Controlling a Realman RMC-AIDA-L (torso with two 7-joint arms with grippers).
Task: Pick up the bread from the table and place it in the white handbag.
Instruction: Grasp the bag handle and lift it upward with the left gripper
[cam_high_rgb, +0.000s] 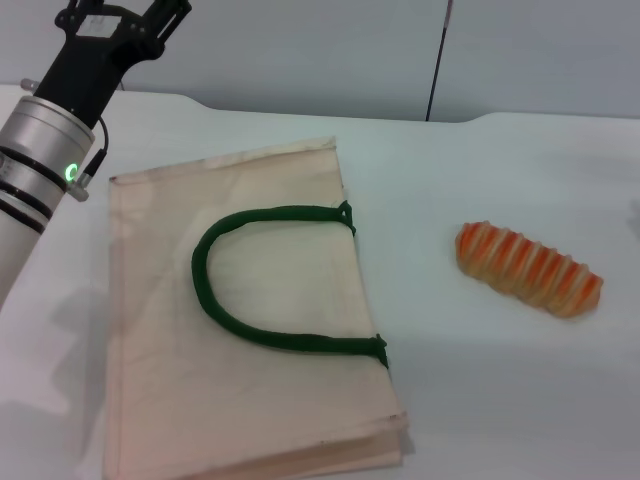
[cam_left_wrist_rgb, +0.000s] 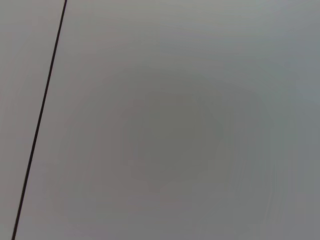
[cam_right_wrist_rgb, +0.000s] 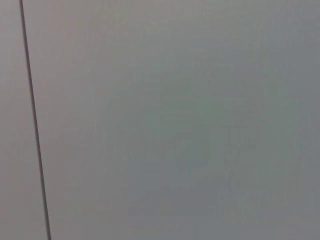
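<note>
The handbag lies flat, so next I should move my left gripper to the far-side bend (cam_high_rgb: 215, 230) of the white handbag's dark green handle and close it there.
The bread (cam_high_rgb: 530, 268), a tan loaf with orange cross stripes, lies on the white table (cam_high_rgb: 500, 400) at the right. The beige handbag (cam_high_rgb: 160, 380) lies flat at the centre left, its dark green handle (cam_high_rgb: 212, 300) looped on top. My left gripper (cam_high_rgb: 125, 12) is raised at the far left, above and behind the bag's far left corner, partly cut off by the frame edge. It touches nothing. My right gripper is out of view. Both wrist views show only a plain grey wall.
A grey wall with a dark vertical seam (cam_high_rgb: 436, 60) stands behind the table's far edge. Bare tabletop lies between the bag and the bread and in front of the bread.
</note>
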